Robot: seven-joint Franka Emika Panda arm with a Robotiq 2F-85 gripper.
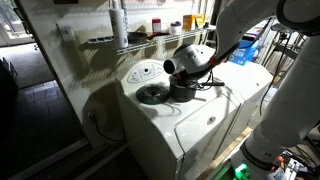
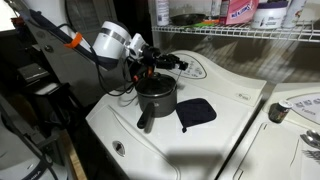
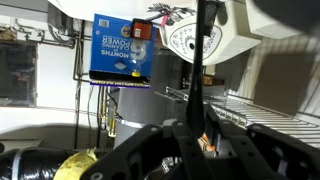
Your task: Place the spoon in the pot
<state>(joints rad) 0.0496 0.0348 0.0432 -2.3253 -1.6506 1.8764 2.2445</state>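
Note:
My gripper needs to let go of the spoon inside the dark grey pot (image 1: 184,86), next to the flat dark green disc.
The pot (image 2: 155,98) is a small dark grey saucepan on the white washer top, its long handle pointing toward the front edge; it also shows in an exterior view (image 1: 184,91). My gripper (image 2: 153,66) hangs just above the pot's opening, seen in both exterior views (image 1: 192,68). In the wrist view the gripper (image 3: 197,128) is shut on a long dark spoon (image 3: 206,50) that stands up between the fingers. The spoon's bowl end is hidden.
A flat dark green round disc (image 1: 152,94) lies beside the pot. A dark square pad (image 2: 197,112) lies on the washer lid (image 2: 230,100). A wire shelf (image 2: 240,30) with bottles runs above. A second machine (image 2: 295,120) stands alongside.

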